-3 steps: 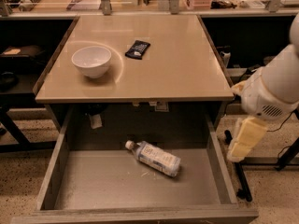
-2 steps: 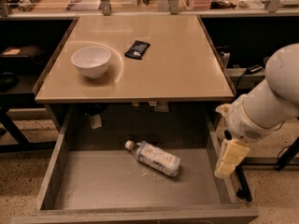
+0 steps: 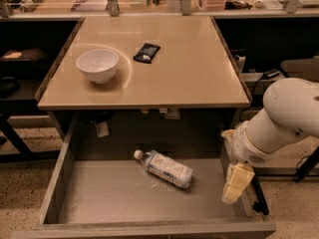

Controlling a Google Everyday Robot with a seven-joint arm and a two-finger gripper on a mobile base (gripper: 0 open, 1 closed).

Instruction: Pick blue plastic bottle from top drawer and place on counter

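I need to grip the bottom end (image 3: 181, 175) of the blue plastic bottle, away from its white cap.
The blue plastic bottle (image 3: 165, 169) lies on its side in the open top drawer (image 3: 107, 198), near the middle, white cap pointing to the back left. My gripper (image 3: 234, 185) hangs from the white arm over the drawer's right wall, to the right of the bottle and apart from it. It holds nothing that I can see. The beige counter (image 3: 189, 73) sits above and behind the drawer.
A white bowl (image 3: 97, 65) and a small black snack packet (image 3: 147, 52) lie on the counter's left and middle back. Dark desks and cables flank the counter on both sides. A shelf with clutter runs along the back.
My arm has swung left and down, bringing the gripper from outside the drawer's right side to over its right wall. The bottle has not moved.
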